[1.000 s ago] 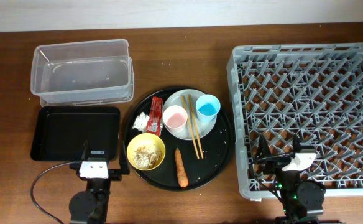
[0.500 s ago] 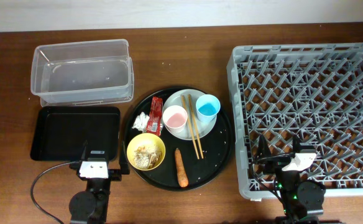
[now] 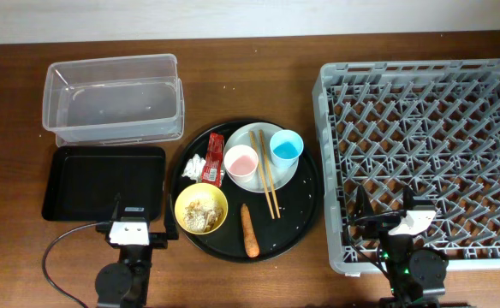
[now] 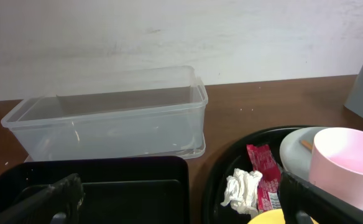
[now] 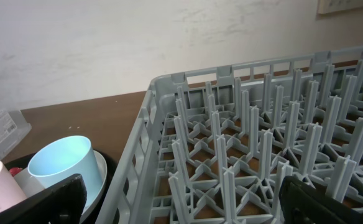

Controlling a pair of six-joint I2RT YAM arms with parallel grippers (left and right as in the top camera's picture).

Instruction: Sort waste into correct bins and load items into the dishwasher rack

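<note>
Next, my left gripper goes to the yellow bowl of beige scraps and closes on the bowl's rim (image 3: 225, 219) facing the carrot.
On the round black tray sit a red snack wrapper (image 3: 215, 159), a crumpled tissue (image 3: 194, 166), a carrot (image 3: 249, 231) and a yellow bowl (image 3: 201, 208) of beige scraps. A pale plate (image 3: 254, 137) carries the pink cup (image 3: 241, 161), the blue cup (image 3: 286, 147) and the chopsticks (image 3: 267, 175). The clear tub (image 3: 113, 96) and the black rectangular tray (image 3: 103, 182) lie at the left. The grey rack (image 3: 425, 128) fills the right. My left gripper (image 3: 143, 216) hangs open at the black tray's near edge. My right gripper (image 3: 383, 205) is open over the rack's near left corner.
The round black tray (image 3: 297, 214) lies between the bins and the rack. In the left wrist view the tissue (image 4: 243, 190) and wrapper (image 4: 262, 174) lie just ahead on the right. A pale wall runs behind the table.
</note>
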